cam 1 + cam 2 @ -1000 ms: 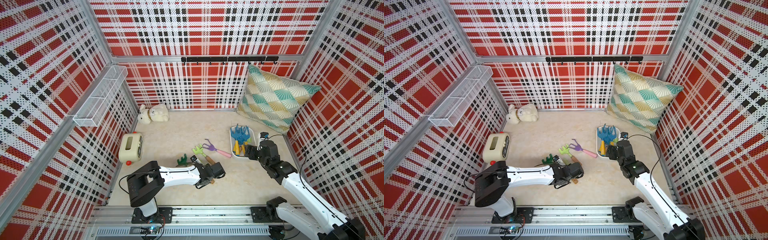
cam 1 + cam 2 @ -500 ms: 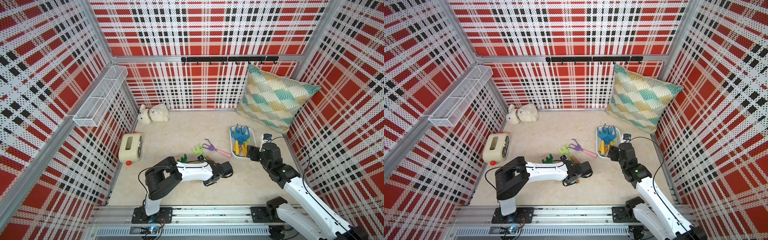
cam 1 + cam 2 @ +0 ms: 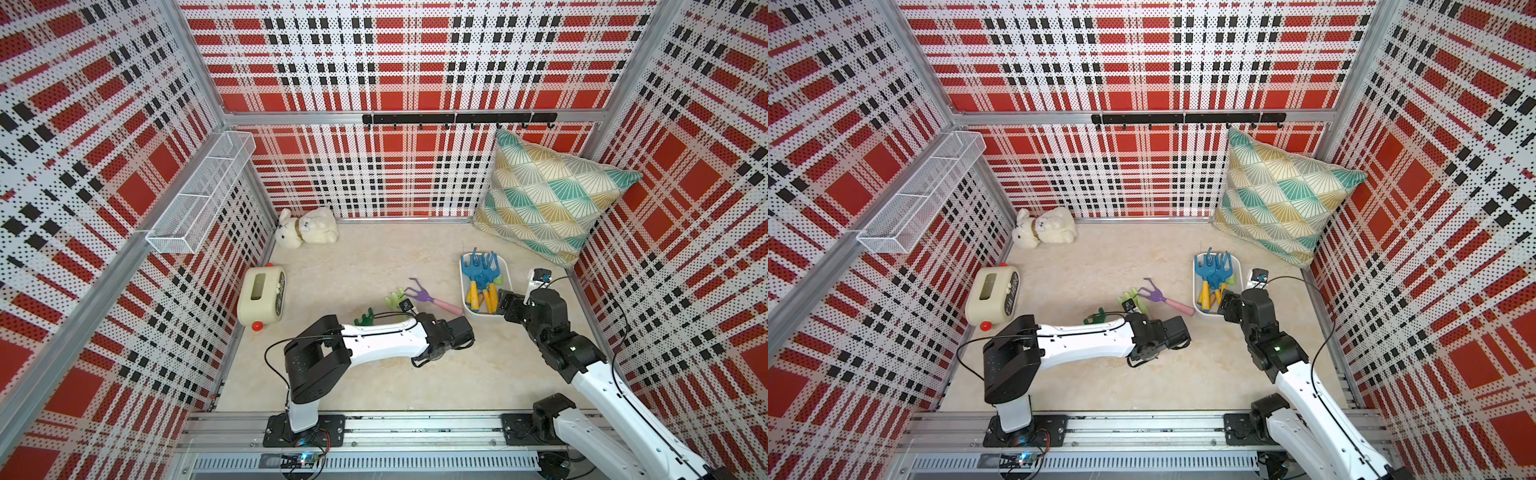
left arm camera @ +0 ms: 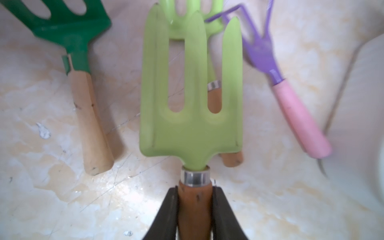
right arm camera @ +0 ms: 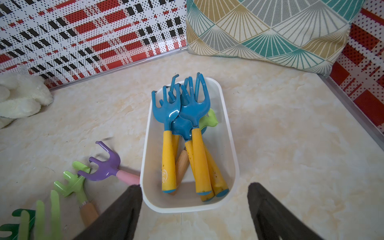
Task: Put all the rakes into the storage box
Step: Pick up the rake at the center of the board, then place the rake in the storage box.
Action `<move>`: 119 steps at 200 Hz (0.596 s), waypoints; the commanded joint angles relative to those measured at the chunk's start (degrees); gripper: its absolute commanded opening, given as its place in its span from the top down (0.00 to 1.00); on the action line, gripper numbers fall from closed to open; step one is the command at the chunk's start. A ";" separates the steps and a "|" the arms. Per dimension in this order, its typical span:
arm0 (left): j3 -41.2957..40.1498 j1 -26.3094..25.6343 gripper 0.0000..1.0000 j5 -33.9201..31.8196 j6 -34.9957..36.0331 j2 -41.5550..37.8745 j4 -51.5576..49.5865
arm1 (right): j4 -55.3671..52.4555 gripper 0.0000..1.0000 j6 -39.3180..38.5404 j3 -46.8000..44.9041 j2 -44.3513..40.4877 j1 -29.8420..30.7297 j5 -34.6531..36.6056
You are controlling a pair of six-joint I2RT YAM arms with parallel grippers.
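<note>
Next, my left gripper lets go of the light-green rake on top of the blue rakes in the storage box [image 3: 481, 286].
My left gripper [image 4: 195, 199] is shut on the brown wooden handle of a light-green rake [image 4: 191, 93], whose flat prongs point away from the camera. In both top views the left wrist [image 3: 440, 332] hides this grip. The storage box [image 5: 187, 206], a small white tub, holds several blue rakes with yellow handles; in both top views it stands right of centre [image 3: 463, 270] [image 3: 1196, 274]. My right gripper [image 5: 194, 186] is open, its fingers on either side of the box's near end [image 3: 505, 301].
A dark-green rake [image 4: 79, 54], a second light-green rake [image 3: 395, 297] and a purple rake with a pink handle [image 3: 432, 297] lie on the floor. A cream box [image 3: 262, 297], plush toy [image 3: 305, 228], pillow [image 3: 548, 203] and wall-mounted wire basket [image 3: 199, 199] stand around.
My left gripper has closed on the light-green rake's handle, and the left arm has reached further right. The right arm has shifted only slightly.
</note>
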 commanded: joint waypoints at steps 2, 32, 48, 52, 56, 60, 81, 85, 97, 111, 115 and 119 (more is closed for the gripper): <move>6.33 0.27 1.00 -8.00 9.04 -2.17 -0.31 | 0.30 0.09 0.71 -0.73 -1.70 -0.57 2.91; 13.48 3.40 1.00 -6.38 25.51 0.95 10.31 | 0.31 0.00 1.08 -1.41 -3.48 -0.56 4.63; 14.46 5.36 1.00 -0.79 34.23 2.44 20.12 | 0.09 0.00 1.30 -1.53 -4.20 -0.55 5.48; 14.43 5.89 1.00 0.79 35.77 2.87 22.62 | 0.03 0.00 1.32 -1.59 -4.43 -0.57 5.65; 14.48 6.36 1.00 2.50 37.08 3.32 24.86 | -0.04 0.00 1.32 -1.66 -4.71 -0.57 5.88; 14.41 6.69 1.00 4.30 38.38 3.69 27.77 | -0.05 0.00 1.39 -1.71 -4.97 -0.57 6.13; 14.66 8.84 1.00 13.08 42.90 6.31 37.39 | -0.31 0.00 1.59 -1.94 -6.38 -0.57 7.08; 14.95 9.19 1.00 14.42 43.48 6.97 38.60 | -0.31 0.00 1.59 -2.08 -6.59 -0.56 7.22; 15.91 9.92 1.00 16.87 44.36 8.78 41.04 | -0.38 0.00 1.66 -2.11 -7.10 -0.57 7.53; 16.65 10.54 1.00 19.83 45.67 10.69 43.72 | -0.25 0.00 1.67 -2.20 -7.25 -0.57 7.59; 16.67 10.66 1.00 20.45 45.83 11.13 44.58 | -0.25 0.00 1.67 -2.20 -7.25 -0.57 7.52; 16.66 10.75 1.00 20.89 45.84 11.53 45.36 | -0.31 0.00 1.67 -2.20 -7.17 -0.57 7.56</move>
